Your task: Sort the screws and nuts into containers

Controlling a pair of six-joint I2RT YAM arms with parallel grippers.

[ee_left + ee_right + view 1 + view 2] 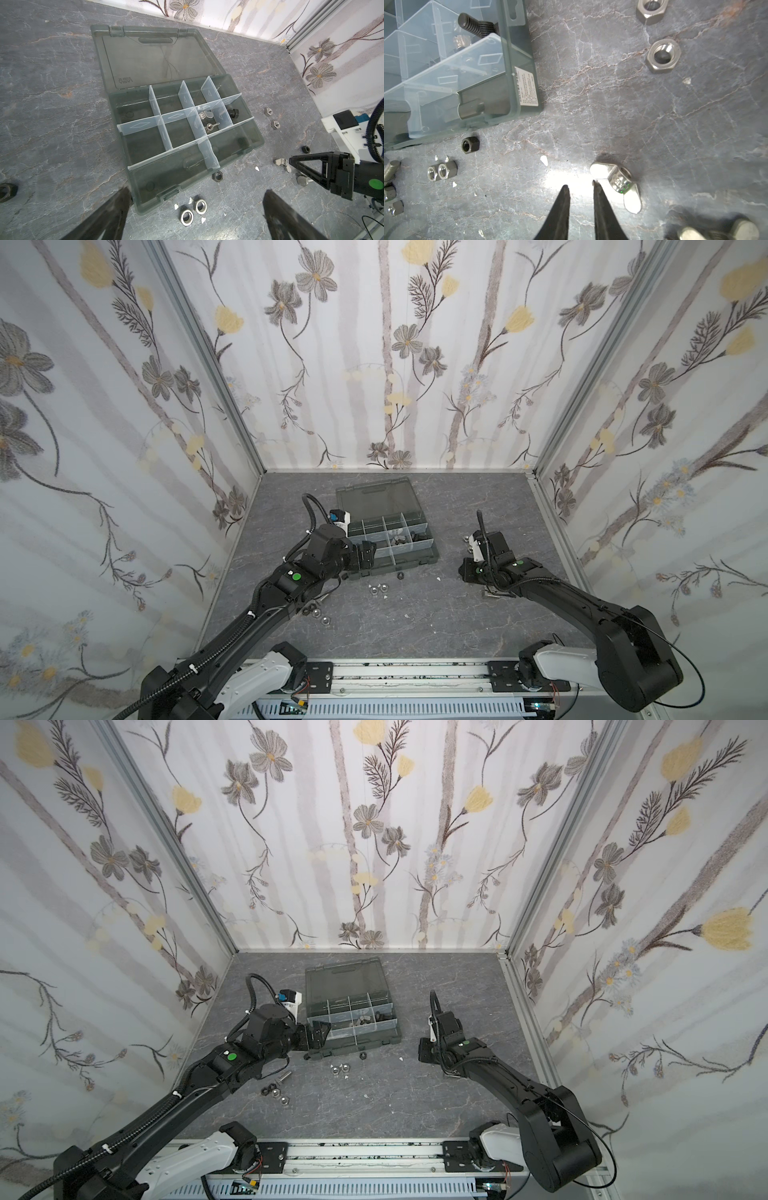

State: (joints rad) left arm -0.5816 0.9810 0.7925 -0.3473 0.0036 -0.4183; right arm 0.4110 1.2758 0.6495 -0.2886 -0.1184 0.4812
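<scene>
The silver wing nut is outside the narrow fingers of my right gripper, so next I open them, move over and grab the wing nut by its middle (620, 180).
The dark grey organizer box (432, 558) lies open mid-table. One of its containers (207, 121) holds two wing nuts, and the cell beside it holds a black screw (233, 112). My left gripper (196, 199) hovers wide open at the box's front left corner, above two silver nuts (193, 212). A black nut (217, 176) sits against the box front. My right gripper (580, 184) points down at the table to the right of the box, its jaws a narrow gap apart with nothing between them. A silver wing nut (616, 180) lies just outside one finger.
Two silver nuts (663, 56) lie beyond the wing nut and silver screws (745, 230) beside the right gripper. More nuts (276, 1092) and a silver screw (284, 1076) lie by the left arm. The lid (374, 495) lies flat behind the box. Floral walls enclose three sides.
</scene>
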